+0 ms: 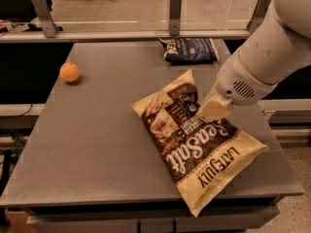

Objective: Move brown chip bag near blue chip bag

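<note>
The robot's gripper will let go of the brown chip bag near the table edge under the robot's arm (229, 83), just before the blue chip bag. The brown bag now lies slanted on the table.
The brown chip bag (194, 147) is large, dark brown in the middle with cream ends, and lies slanted on the right half of the grey table (97, 140). Its lower end sticks out past the table's front edge. My gripper (213, 110) comes down from the white arm at the right and is shut on the bag's upper right edge. The blue chip bag (189, 50) is smaller and dark navy. It lies at the table's far edge, right of centre, a short gap beyond the brown bag's top corner.
An orange (70, 72) sits on the far left of the table. A rail with metal posts (175, 8) runs behind the far edge. My white arm (272, 47) fills the upper right. The table's right edge lies close under the arm.
</note>
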`<state>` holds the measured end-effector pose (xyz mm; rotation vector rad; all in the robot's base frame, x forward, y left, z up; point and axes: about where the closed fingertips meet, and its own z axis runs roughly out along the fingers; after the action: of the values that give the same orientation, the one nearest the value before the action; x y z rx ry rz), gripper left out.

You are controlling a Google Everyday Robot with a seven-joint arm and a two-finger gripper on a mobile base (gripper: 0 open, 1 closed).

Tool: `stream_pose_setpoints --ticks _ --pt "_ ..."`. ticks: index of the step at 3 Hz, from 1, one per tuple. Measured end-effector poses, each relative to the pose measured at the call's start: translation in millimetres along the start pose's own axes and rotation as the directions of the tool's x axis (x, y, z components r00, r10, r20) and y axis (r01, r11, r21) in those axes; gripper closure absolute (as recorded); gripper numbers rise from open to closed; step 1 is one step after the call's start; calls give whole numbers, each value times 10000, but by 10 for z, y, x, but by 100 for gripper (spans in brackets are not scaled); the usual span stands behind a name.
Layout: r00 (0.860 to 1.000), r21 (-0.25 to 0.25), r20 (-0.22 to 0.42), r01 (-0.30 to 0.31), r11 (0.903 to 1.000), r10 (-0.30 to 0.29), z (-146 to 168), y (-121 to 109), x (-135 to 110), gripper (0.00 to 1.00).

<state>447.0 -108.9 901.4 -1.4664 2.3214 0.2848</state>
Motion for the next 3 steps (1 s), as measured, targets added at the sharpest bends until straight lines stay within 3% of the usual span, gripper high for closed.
stream_pose_setpoints --ticks 1,2,3 --pt "10000 -33 -15 -4 10000 4 12 14 6 100" --pt "9963 278 767 -420 9987 397 -21 -276 2 100" --pt "9800 688 1757 -1067 9919 933 -118 -795 48 100"
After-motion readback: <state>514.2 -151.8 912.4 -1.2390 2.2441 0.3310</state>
